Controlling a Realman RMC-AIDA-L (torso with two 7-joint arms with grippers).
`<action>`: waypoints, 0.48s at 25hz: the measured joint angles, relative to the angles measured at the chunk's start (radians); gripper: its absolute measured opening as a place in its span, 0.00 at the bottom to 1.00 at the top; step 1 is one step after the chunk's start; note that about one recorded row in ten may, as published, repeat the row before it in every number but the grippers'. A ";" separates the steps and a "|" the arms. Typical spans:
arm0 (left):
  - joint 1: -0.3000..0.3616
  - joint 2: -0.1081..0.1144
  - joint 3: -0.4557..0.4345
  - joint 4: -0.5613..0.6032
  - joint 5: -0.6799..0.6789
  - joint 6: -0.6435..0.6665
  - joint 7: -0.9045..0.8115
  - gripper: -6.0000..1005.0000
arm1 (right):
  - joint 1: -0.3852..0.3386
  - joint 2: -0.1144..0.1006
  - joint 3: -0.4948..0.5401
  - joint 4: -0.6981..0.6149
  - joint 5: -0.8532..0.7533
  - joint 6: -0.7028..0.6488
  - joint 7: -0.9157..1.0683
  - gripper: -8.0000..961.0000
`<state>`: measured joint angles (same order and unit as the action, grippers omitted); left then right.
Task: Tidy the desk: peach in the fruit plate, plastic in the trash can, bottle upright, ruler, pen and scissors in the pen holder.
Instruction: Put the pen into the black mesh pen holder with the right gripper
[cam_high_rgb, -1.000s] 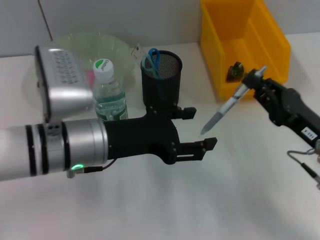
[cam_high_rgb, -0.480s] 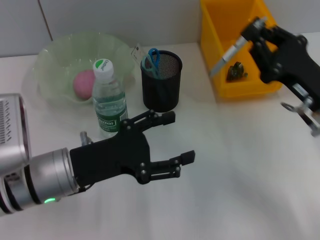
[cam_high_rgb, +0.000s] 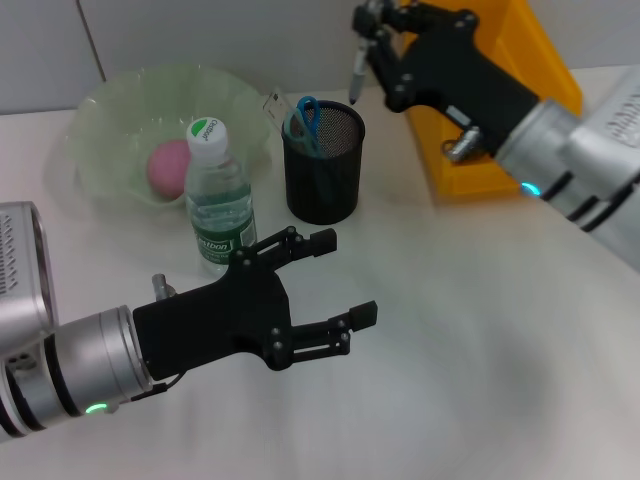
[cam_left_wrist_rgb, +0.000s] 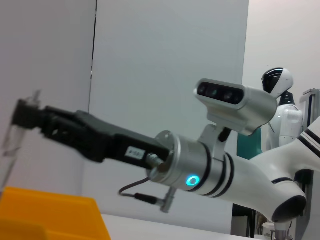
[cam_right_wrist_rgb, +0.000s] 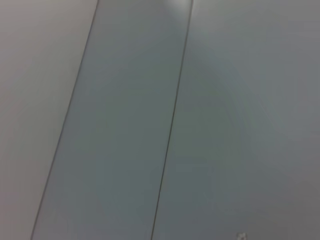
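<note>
My right gripper is to let go of the grey pen inside the black mesh pen holder (cam_high_rgb: 339, 130), beside the blue-handled scissors.
My right gripper (cam_high_rgb: 372, 30) is shut on a grey pen (cam_high_rgb: 357, 70), held point down just above the far rim of the black mesh pen holder (cam_high_rgb: 323, 170). Blue-handled scissors (cam_high_rgb: 304, 118) and a clear ruler (cam_high_rgb: 275, 107) stand in the holder. A pink peach (cam_high_rgb: 167, 166) lies in the pale green fruit plate (cam_high_rgb: 120, 110). A water bottle (cam_high_rgb: 216, 198) stands upright in front of the plate. My left gripper (cam_high_rgb: 345, 285) is open and empty, low over the table in front of the bottle. The right arm (cam_left_wrist_rgb: 100, 142) shows in the left wrist view.
A yellow bin (cam_high_rgb: 545, 70), the trash can, stands at the back right, largely covered by my right arm. The right wrist view shows only a grey wall. White tabletop (cam_high_rgb: 480, 350) stretches across the front and right.
My right gripper has carried the pen left from over the yellow bin to above the pen holder, turning it point down. My left gripper has drawn back toward me and stays open.
</note>
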<state>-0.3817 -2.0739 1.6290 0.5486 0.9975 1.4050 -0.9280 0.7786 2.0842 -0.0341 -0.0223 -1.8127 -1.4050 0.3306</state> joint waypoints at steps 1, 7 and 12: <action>-0.002 0.000 -0.001 -0.001 0.000 -0.001 -0.001 0.87 | 0.013 0.000 -0.002 0.009 0.000 0.031 -0.012 0.15; -0.015 0.000 -0.016 -0.019 -0.001 -0.002 -0.004 0.87 | 0.056 0.002 -0.005 0.039 -0.007 0.150 -0.025 0.15; -0.043 0.000 -0.031 -0.065 -0.002 -0.002 -0.003 0.87 | 0.062 0.002 -0.005 0.057 -0.011 0.226 -0.020 0.16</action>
<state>-0.4243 -2.0739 1.5978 0.4831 0.9956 1.4029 -0.9308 0.8408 2.0862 -0.0389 0.0347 -1.8242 -1.1794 0.3110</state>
